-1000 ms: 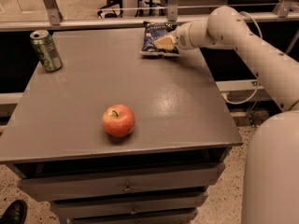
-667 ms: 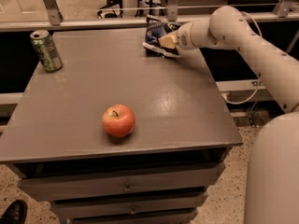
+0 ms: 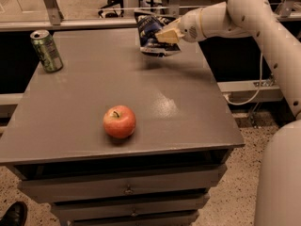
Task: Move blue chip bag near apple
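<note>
Next, I release the blue chip bag on the grey table (image 3: pixel 147 84) just behind the red-orange apple.
The blue chip bag (image 3: pixel 151 34) hangs tilted in the air above the far right part of the grey table (image 3: pixel 84 98). My gripper (image 3: pixel 165 36) reaches in from the right and is shut on the bag's right side. The red-orange apple (image 3: pixel 119 121) sits upright near the table's front edge, well to the front and left of the bag and gripper.
A green soda can (image 3: pixel 46 50) stands at the table's far left corner. The table has drawers (image 3: pixel 127 188) below its top. A metal rail and glass barrier (image 3: pixel 94 18) run behind it. A dark shoe (image 3: pixel 13 214) shows at the bottom left floor.
The bag lay on the table's far right corner under the gripper; now it is lifted off the surface and tilted, carried slightly toward the left and front.
</note>
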Controlling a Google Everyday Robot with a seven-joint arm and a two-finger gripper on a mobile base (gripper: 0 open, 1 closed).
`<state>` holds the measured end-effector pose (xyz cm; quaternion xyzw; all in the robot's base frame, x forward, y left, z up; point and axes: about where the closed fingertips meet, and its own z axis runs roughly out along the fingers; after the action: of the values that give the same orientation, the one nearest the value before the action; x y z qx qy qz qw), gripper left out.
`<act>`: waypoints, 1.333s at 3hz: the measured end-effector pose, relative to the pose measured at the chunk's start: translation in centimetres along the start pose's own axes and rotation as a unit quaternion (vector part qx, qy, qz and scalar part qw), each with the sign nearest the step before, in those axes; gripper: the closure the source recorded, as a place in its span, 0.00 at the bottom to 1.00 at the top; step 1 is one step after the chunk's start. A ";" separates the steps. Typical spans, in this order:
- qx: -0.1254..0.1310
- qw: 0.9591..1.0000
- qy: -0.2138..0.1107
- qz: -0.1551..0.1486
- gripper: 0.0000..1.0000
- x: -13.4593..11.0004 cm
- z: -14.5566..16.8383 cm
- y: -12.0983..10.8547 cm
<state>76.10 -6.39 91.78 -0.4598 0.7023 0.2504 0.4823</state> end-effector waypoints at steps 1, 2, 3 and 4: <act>-0.118 0.991 0.014 -0.054 1.00 -0.3 -1.6 6.7; -0.209 0.975 0.040 -0.070 1.00 1.0 -2.5 12.0; -0.280 0.954 0.074 -0.079 1.00 2.6 -3.5 16.1; -0.313 0.940 0.098 -0.091 1.00 3.4 -4.6 17.8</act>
<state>57.89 -3.37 88.95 -0.6715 0.5876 0.3667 0.2635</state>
